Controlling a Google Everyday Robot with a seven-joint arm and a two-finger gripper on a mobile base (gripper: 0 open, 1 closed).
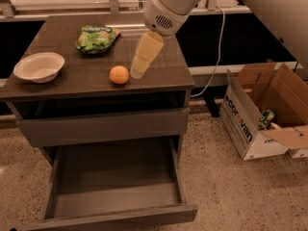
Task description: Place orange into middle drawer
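The fingers of my gripper need to close around the middle of the orange (118,75), close to the front edge of the dark countertop.
The orange (119,74) sits on the dark countertop (159,76) of the grey cabinet, near its front edge and right of centre. My gripper (137,72) hangs from the white arm (168,8) and points down-left, its cream tip just to the right of the orange in the picture, but still well above the countertop. The middle drawer (115,179) is pulled out below, showing a bare grey floor and low side walls. Nothing is in it.
A white bowl (39,66) stands at the countertop's left and a green snack bag (96,37) at its back. A closed drawer with a taller front (101,126) sits above the open one. An open cardboard box (264,112) stands on the floor at right.
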